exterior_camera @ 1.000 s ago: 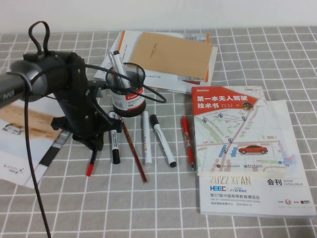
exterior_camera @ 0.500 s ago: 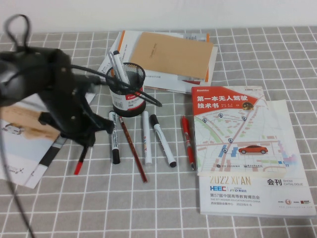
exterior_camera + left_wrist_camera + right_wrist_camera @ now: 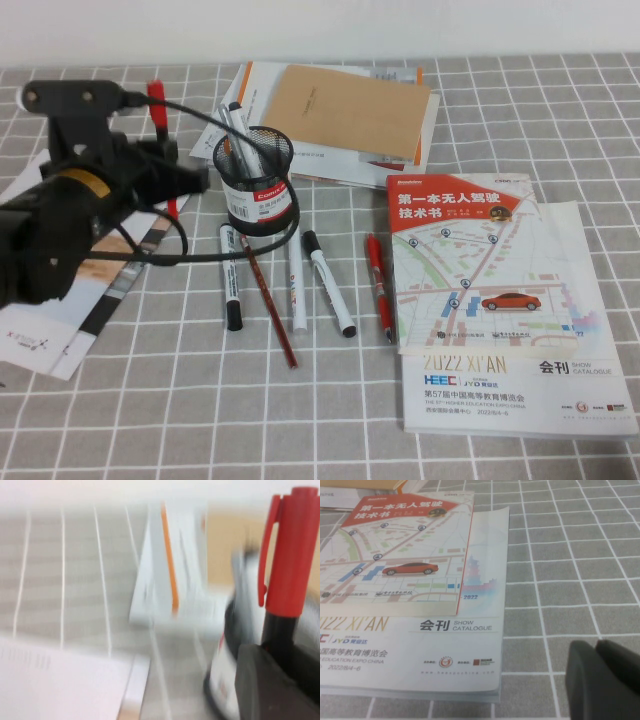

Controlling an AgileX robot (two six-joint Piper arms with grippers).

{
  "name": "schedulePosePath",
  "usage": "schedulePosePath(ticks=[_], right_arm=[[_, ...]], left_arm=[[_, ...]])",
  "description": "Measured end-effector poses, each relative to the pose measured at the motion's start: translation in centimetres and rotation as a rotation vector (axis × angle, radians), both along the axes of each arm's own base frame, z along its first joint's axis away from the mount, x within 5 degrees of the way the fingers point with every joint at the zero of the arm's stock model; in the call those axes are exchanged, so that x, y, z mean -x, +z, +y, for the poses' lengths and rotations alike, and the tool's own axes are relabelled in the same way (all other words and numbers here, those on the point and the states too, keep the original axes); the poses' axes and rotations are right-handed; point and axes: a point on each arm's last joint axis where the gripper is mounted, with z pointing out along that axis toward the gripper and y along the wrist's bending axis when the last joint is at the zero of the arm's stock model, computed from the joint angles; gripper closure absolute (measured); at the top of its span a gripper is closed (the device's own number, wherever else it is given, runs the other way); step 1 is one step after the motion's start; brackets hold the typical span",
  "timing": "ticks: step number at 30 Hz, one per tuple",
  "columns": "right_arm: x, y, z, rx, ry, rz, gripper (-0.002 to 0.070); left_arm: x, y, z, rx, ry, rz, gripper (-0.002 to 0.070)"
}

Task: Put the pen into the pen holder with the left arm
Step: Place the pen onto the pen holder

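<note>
Next, my left gripper lets go of the pen inside the pen holder (image 3: pixel 231 148) (image 3: pixel 235 621), against the holder's mesh rim next to the white markers.
My left gripper (image 3: pixel 168 160) is shut on the pen (image 3: pixel 157 100) and holds it roughly upright above the table, just left of the pen holder (image 3: pixel 257 190). One red end sticks up above the gripper and the other shows below it. The pen holder is a black mesh cup with a red and white band, and white markers stand in it. In the left wrist view the pen's red cap (image 3: pixel 286 560) rises from my left gripper (image 3: pixel 285 665), with the holder (image 3: pixel 222 680) blurred close beside it. My right gripper (image 3: pixel 602 680) is shut and empty over the checked cloth.
In front of the holder lie a black-and-white marker (image 3: pixel 231 280), a reddish-brown pencil (image 3: pixel 268 300), two white markers (image 3: pixel 327 283) and a thicker red pen (image 3: pixel 378 285). A catalogue (image 3: pixel 500 300) lies at the right, booklets with a brown envelope (image 3: pixel 340 110) behind, a magazine (image 3: pixel 40 330) at the left.
My left arm has lifted the pen off the cloth and swung it upright, raising it to the height of the holder's rim on its left side.
</note>
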Motion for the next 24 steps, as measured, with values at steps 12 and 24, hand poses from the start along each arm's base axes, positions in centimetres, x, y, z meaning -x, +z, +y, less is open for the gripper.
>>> schedulePosePath(ticks=[12,24], right_arm=[[0.0,0.0,0.0,0.000,0.000,0.000,0.0689],[0.0,0.0,0.0,-0.012,0.001,0.001,0.0689]], left_arm=[[-2.0,-1.0,-2.4,0.203,-0.175,-0.307,0.0614],[-6.4,-3.8,-2.9,0.254,-0.163,-0.294,0.0615]])
